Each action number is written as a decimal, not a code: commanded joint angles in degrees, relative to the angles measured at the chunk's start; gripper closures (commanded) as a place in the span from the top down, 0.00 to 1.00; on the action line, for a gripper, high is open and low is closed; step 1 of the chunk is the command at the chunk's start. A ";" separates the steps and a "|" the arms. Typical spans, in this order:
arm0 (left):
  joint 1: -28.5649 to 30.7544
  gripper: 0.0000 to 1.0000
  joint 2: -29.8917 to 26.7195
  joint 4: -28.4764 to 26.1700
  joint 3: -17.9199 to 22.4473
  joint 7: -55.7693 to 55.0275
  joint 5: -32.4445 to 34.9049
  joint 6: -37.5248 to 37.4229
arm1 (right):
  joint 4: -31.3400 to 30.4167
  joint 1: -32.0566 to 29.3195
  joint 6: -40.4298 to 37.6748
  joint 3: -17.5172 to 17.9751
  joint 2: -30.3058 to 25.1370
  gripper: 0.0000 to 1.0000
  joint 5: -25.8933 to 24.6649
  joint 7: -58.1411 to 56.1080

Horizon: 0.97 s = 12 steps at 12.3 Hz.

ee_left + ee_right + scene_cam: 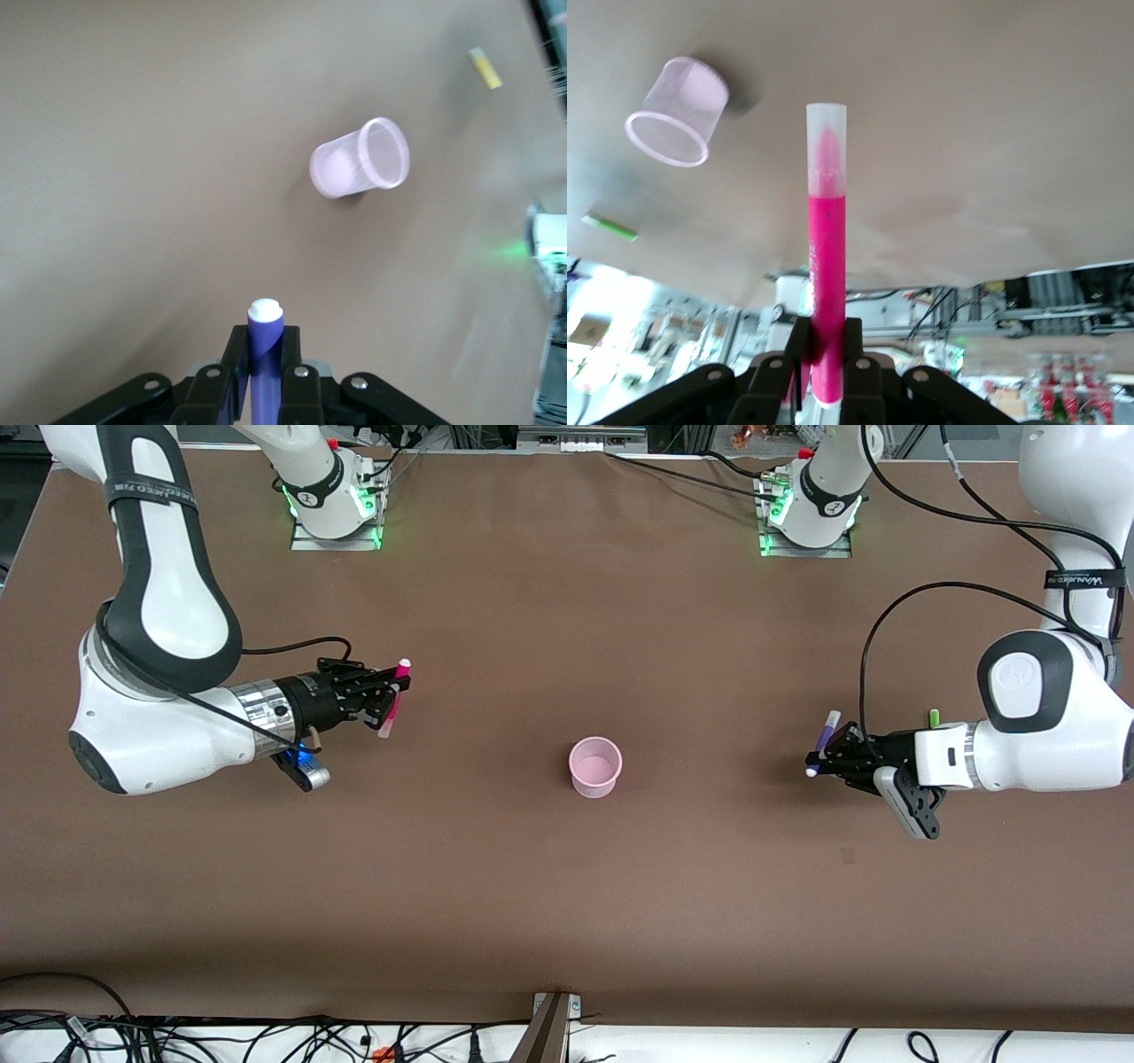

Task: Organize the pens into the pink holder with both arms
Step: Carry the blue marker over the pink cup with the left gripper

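The robot's left gripper should release the purple pen inside the pink holder [591,770] [381,155] that stands upright in the middle of the table.
The pink holder [595,767] stands upright mid-table; it also shows in the left wrist view [361,158] and the right wrist view [677,112]. My right gripper [396,689] is shut on the magenta pen [393,696] and holds it above the table toward the right arm's end; the pen [826,266] sticks out between the fingers [799,341]. My left gripper [819,757] is shut on the purple pen [825,740] toward the left arm's end, white tip out [265,329]. The green pen [933,717] lies by the left wrist, also in the right wrist view [609,227]. The yellow pen [485,68] shows only in the left wrist view.
The brown table [567,886] stretches wide around the holder. The two green-lit arm bases [335,505] [808,514] stand at the edge farthest from the front camera. Cables lie along the edge nearest the camera.
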 commanded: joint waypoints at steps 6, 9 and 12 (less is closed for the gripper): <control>-0.82 0.00 8.73 7.27 -6.36 28.15 -21.25 -3.19 | 0.60 -10.35 -11.35 0.43 0.95 0.01 10.60 3.71; -5.28 0.00 11.90 7.09 -8.40 39.92 -31.70 -1.36 | 0.78 -12.56 -13.13 0.43 0.60 0.01 10.78 3.36; -11.00 0.00 13.84 6.13 -8.40 56.29 -40.31 8.84 | 0.78 -12.48 -12.69 0.78 0.69 0.01 10.79 2.74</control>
